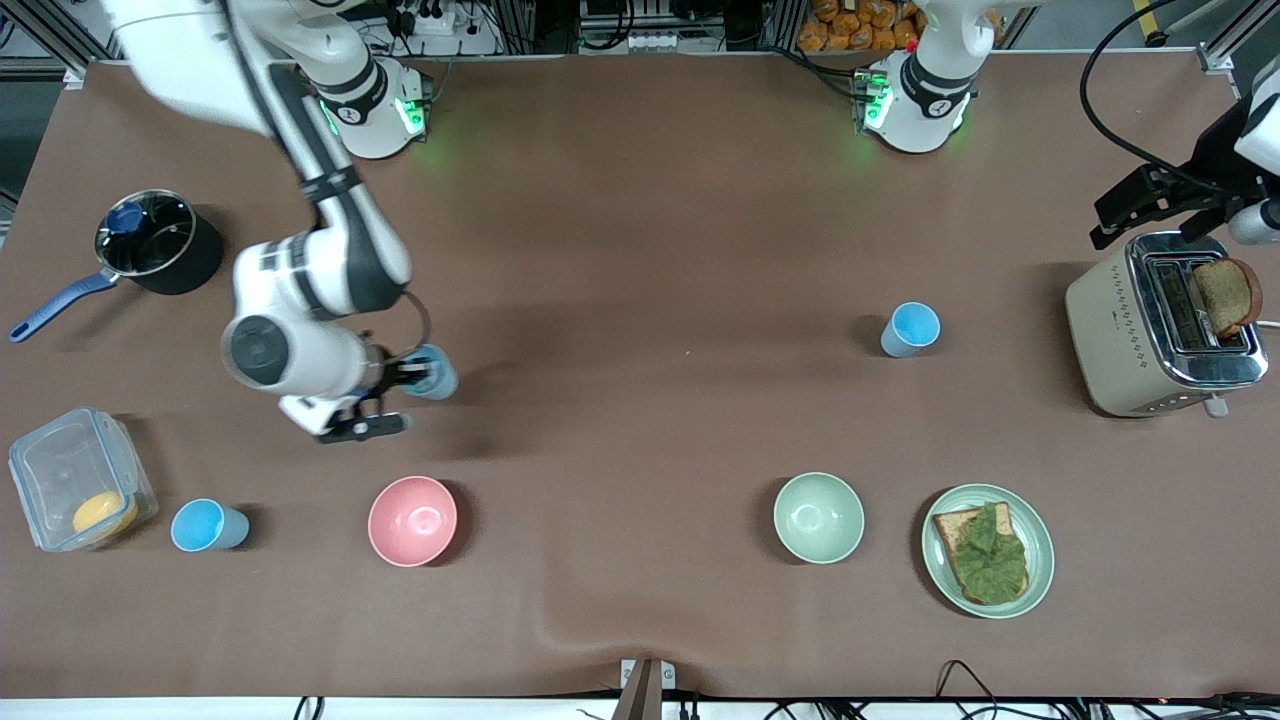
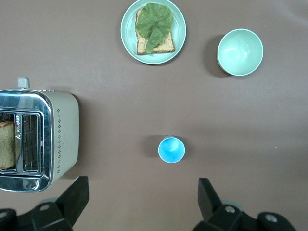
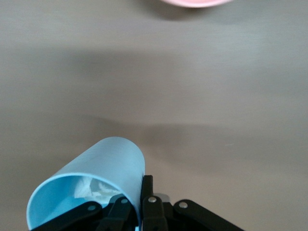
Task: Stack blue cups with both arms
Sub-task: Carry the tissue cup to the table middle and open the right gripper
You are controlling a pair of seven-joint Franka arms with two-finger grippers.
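I need to use my right gripper to put down the light-blue cup on the open middle of the table point(image 1: 667, 353), short of the toaster's blue cup.
My right gripper point(image 1: 412, 378) is shut on the rim wall of a light-blue cup point(image 1: 434, 373) and holds it tilted over the table above the pink bowl's area. In the right wrist view the gripper point(image 3: 140, 202) pinches the cup point(image 3: 103, 168), which has a white patch inside. A second blue cup point(image 1: 910, 328) stands upright toward the left arm's end, beside the toaster; it also shows in the left wrist view point(image 2: 171, 149). A third blue cup point(image 1: 208, 525) stands beside the clear container. My left gripper point(image 1: 1105, 225) hangs high above the toaster end, open and empty point(image 2: 142, 202).
Pink bowl point(image 1: 412, 520), pale green bowl point(image 1: 818, 517) and a green plate with toast and lettuce point(image 1: 987, 548) lie near the front camera. A toaster with bread point(image 1: 1165, 325), a black pot with a blue handle point(image 1: 158, 243) and a clear container point(image 1: 75, 490) stand at the table's ends.
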